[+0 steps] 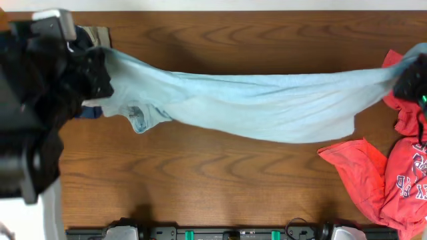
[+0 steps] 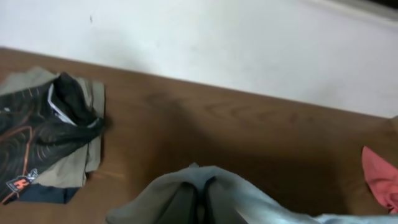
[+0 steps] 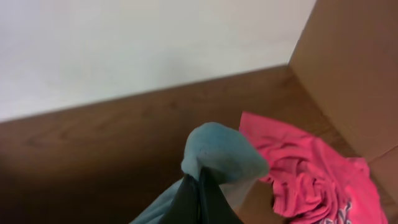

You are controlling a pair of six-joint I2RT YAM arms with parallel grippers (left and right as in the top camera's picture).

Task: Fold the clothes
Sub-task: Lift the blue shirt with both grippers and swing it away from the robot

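Note:
I will use my right gripper to set its end of the pale blue-grey T-shirt, now stretched across the table, down and release it on the table (image 1: pixel 348 112) just behind the red sleeve.
A pale blue-grey T-shirt (image 1: pixel 253 103) hangs stretched across the table between my two grippers, sagging in the middle. My left gripper (image 1: pixel 100 72) is shut on its left end; in the left wrist view the cloth (image 2: pixel 249 199) drapes over both closed fingers (image 2: pixel 186 208). At the far right my right gripper (image 1: pixel 408 81) is shut on the other end, and a bunch of the fabric (image 3: pixel 221 152) rises above its fingertips (image 3: pixel 189 199). Red T-shirts with white lettering (image 1: pixel 393 177) lie crumpled at the right, just below and beside the right gripper (image 3: pixel 200 180).
A black garment with an orange line pattern (image 2: pixel 43 134) lies on folded khaki and navy clothes (image 2: pixel 78 168) at the back left corner. A brown cardboard wall (image 3: pixel 354 68) stands behind the red pile (image 3: pixel 311 180). A white wall runs along the table's far edge.

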